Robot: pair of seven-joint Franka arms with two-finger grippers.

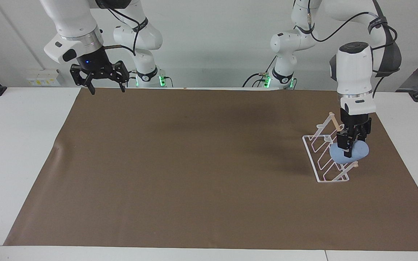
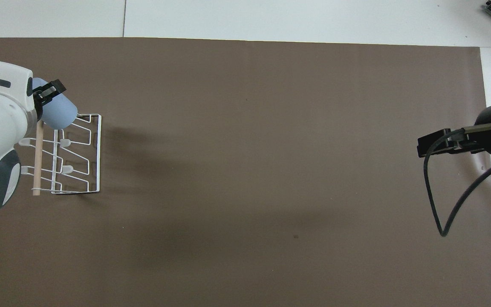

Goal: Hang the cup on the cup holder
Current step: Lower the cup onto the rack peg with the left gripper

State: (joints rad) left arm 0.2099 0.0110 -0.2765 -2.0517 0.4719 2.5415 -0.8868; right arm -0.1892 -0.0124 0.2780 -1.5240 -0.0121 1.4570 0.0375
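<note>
The left gripper needs to release the light-blue cup on the peg at the far end of the cup holder [image 2: 76,121].
The light-blue cup [image 1: 357,153] lies tilted, low against the white wire cup holder [image 1: 321,165], at the holder's end farther from the robots. Its mouth points at the prongs. My left gripper [image 1: 347,149] comes down from above and is shut on the cup. In the overhead view the cup [image 2: 61,114] covers the prong nearest it on the cup holder [image 2: 93,158], with the left gripper [image 2: 48,90] on it. I cannot tell whether the prong is inside the cup. My right gripper [image 1: 105,86] is open and empty, up over the mat's edge at the right arm's end; it also shows in the overhead view [image 2: 433,145].
A brown mat [image 1: 194,163] covers most of the white table [image 1: 20,145]. The holder's wooden dowel [image 2: 37,162] runs along its raised side. A black cable [image 2: 435,196] hangs from the right arm.
</note>
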